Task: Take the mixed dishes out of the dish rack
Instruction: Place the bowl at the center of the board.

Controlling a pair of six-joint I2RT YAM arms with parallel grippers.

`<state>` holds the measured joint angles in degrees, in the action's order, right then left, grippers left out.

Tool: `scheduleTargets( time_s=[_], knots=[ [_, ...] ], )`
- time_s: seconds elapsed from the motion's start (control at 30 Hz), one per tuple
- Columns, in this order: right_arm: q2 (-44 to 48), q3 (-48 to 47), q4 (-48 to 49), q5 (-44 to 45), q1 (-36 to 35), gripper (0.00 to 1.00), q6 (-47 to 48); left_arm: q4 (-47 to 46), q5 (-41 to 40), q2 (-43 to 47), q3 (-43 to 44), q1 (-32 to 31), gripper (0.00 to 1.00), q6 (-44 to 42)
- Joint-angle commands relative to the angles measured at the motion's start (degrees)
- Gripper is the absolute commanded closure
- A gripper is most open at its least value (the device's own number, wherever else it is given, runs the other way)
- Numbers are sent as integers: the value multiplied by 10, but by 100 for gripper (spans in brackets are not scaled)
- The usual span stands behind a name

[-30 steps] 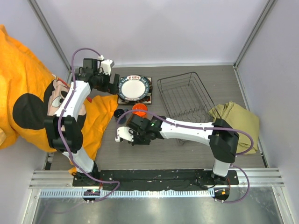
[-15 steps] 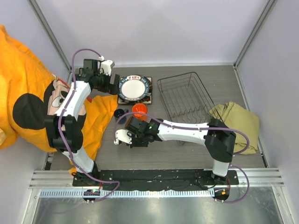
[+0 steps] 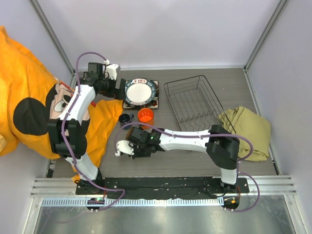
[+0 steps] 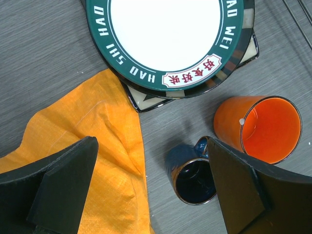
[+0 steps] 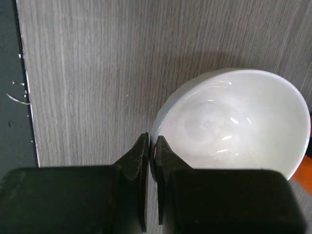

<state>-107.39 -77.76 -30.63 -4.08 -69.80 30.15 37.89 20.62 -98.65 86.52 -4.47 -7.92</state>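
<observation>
I should use my right gripper to set the white bowl down and release it on the table (image 3: 136,137), just in front of the blue cup and orange mug. The bowl is still low over the table.
The dark wire dish rack (image 3: 192,102) stands at the back right with no dishes in it. The round dark-rimmed plate (image 3: 140,92) (image 4: 165,29) lies on the square cream plate (image 4: 243,51) left of the rack. The orange mug (image 3: 145,115) (image 4: 263,129) and the small dark-blue cup (image 3: 125,118) (image 4: 192,175) stand upright in front of the plates. My right gripper (image 3: 132,147) (image 5: 152,146) is shut on the rim of the white bowl (image 5: 234,126), low over the table. My left gripper (image 3: 118,87) (image 4: 151,161) is open and empty above the blue cup and the cloth edge.
A large orange cartoon cloth (image 3: 29,97) (image 4: 83,146) covers the left side and reaches the plates. An olive cloth (image 3: 246,124) lies right of the rack. A dark strip (image 5: 9,97) borders the wood surface near the bowl.
My right gripper has moved left and towards the near edge with the white bowl in it. The left arm has hardly moved.
</observation>
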Motion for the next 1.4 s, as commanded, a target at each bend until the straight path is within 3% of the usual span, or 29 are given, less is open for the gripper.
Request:
scheduleTargets(
  time_s=[0.0,0.43,0.57,0.63,0.93,1.07,1.17,1.2,1.37],
  knots=[
    [-16,-39,36,17,-2,99,18,-23,11,6,-2,3,0,-2],
    [-69,-95,33,34,-2,99,36,-20,15,7,-3,4,0,-4],
    [-70,-99,32,34,-2,94,33,-19,17,8,-2,3,0,-3],
    [-67,-100,32,34,-2,86,30,-17,19,8,-1,3,0,-3],
    [-39,-102,24,36,-4,68,19,-5,24,14,12,3,0,1],
    [-19,-107,17,38,-6,47,10,-2,26,20,14,3,0,3],
    [7,-107,16,72,-6,40,5,-5,27,28,13,4,0,6],
    [15,-106,16,83,-6,33,3,-8,25,30,13,4,0,9],
    [82,-109,9,131,-6,23,-2,-27,7,45,7,4,0,13]
  ],
)
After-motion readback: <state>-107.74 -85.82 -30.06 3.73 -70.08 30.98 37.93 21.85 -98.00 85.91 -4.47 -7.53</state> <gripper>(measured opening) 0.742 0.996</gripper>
